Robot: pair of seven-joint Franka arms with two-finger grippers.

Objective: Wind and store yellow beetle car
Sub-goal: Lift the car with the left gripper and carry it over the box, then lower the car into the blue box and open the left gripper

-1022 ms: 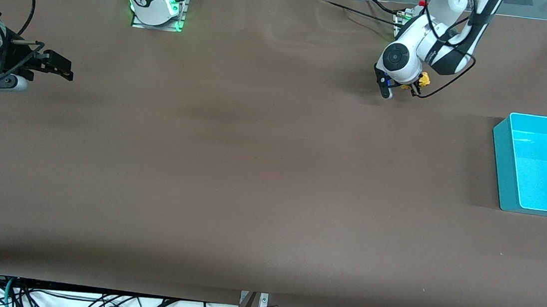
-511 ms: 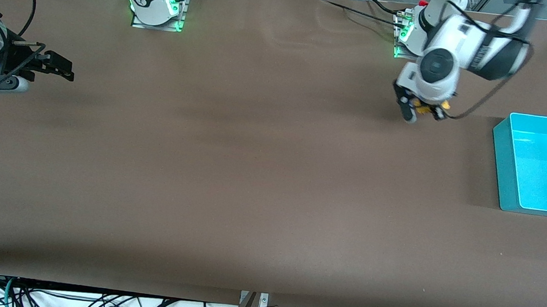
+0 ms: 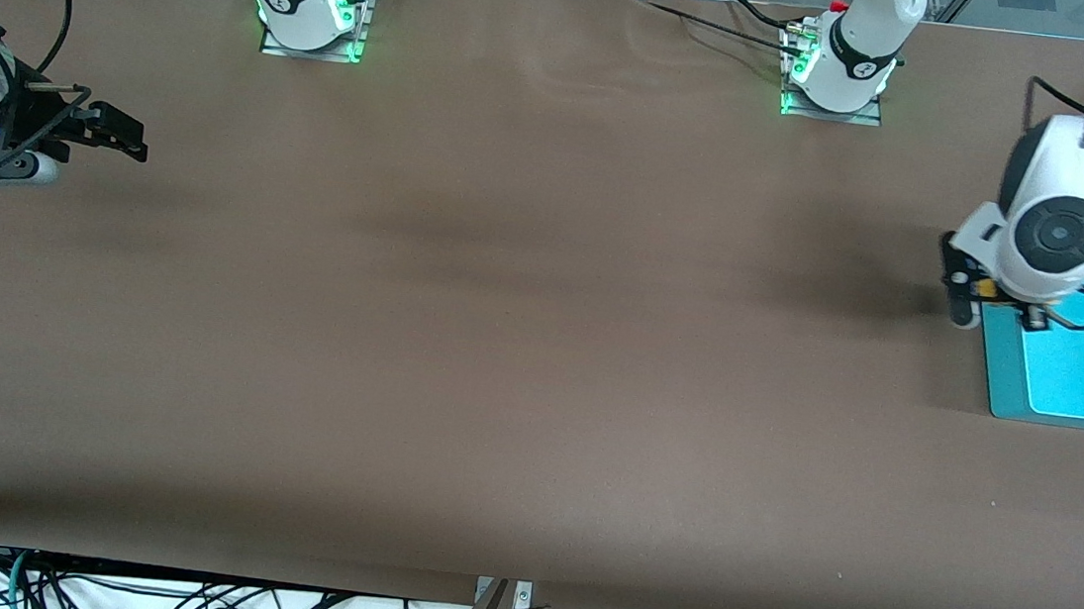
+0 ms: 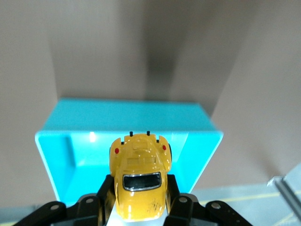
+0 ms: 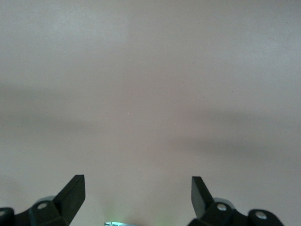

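Observation:
Next, my left gripper lets go of the yellow beetle car on the teal bin's bottom, near the bin's side (image 3: pixel 1041 324) (image 4: pixel 141 146) that faces the bare table.
The yellow beetle car (image 4: pixel 140 179) sits between the black fingers (image 4: pixel 106 194) of my left gripper (image 4: pixel 140 188), which is shut on its sides. In the left wrist view its rounded end with two red lights points at the teal bin (image 4: pixel 127 115) below. From the front camera my left gripper (image 3: pixel 988 303) hangs over the bin's (image 3: pixel 1007 379) edge on the side toward the right arm, and the wrist hides nearly all of the car. My right gripper (image 3: pixel 126 135) waits open at the right arm's end of the table, with only bare brown table between its fingertips (image 5: pixel 138 188).
The teal bin stands at the left arm's end of the table and nothing shows inside it. Two arm bases with green lights (image 3: pixel 315 24) (image 3: pixel 832 84) stand along the table's edge farthest from the front camera. Cables (image 3: pixel 176 598) hang below the near edge.
My left arm has swung from near its base to the teal bin's edge, carrying the yellow car. The right arm has not moved.

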